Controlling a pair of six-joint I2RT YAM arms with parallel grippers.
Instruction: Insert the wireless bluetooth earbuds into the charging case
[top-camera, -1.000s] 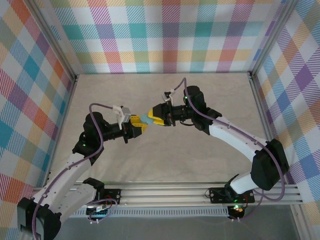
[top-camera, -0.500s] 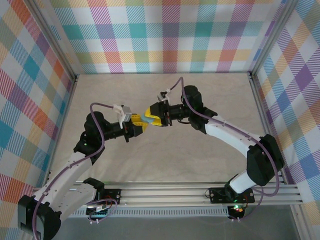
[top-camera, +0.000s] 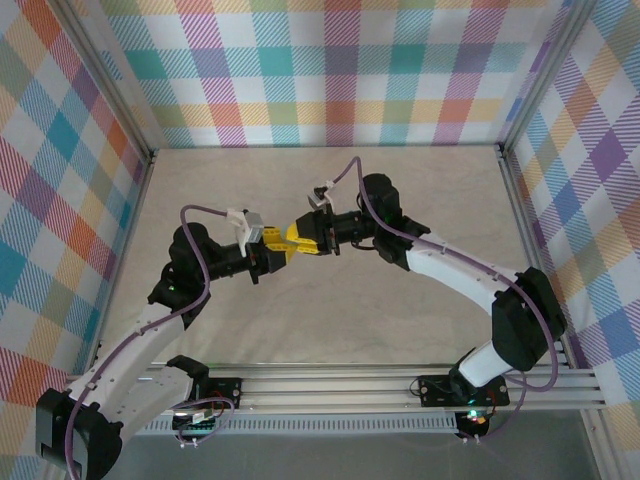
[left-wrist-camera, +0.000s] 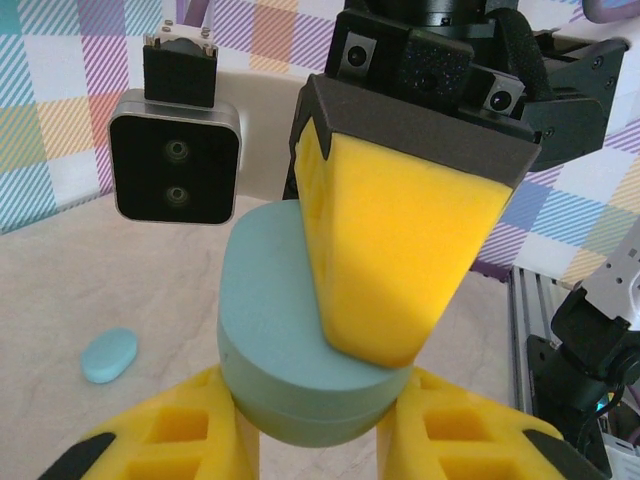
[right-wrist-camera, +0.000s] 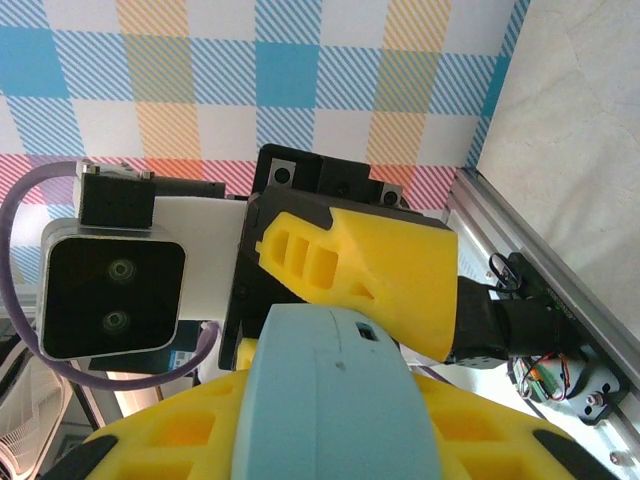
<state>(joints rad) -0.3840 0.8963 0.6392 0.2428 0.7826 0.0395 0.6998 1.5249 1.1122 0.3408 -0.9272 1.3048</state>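
Observation:
I will use my right gripper to set the charging case down and let it go on the beige table (top-camera: 350, 260), just to the rail side of the other light blue piece lying there.
The teal charging case (left-wrist-camera: 280, 330) is held in the air between both arms over the middle of the table. My left gripper (left-wrist-camera: 318, 400) is shut on its lower part, one yellow finger on each side. My right gripper (right-wrist-camera: 335, 425) is shut on the same case (right-wrist-camera: 340, 400) from the opposite side, and one of its fingers (left-wrist-camera: 400, 250) lies flat across the case top. From above, the left gripper (top-camera: 281, 251) and right gripper (top-camera: 298, 238) meet tip to tip. A small pale blue oval (left-wrist-camera: 108, 354), about the size of the case, lies on the table.
The beige table (top-camera: 420, 330) is walled by plaid panels (top-camera: 320, 70) on three sides. An aluminium rail (top-camera: 400, 392) with both arm bases runs along the near edge.
My right gripper has moved left onto the left gripper's tips and narrowed its jaws round the case. The case now hardly shows from above. The left arm has stayed put.

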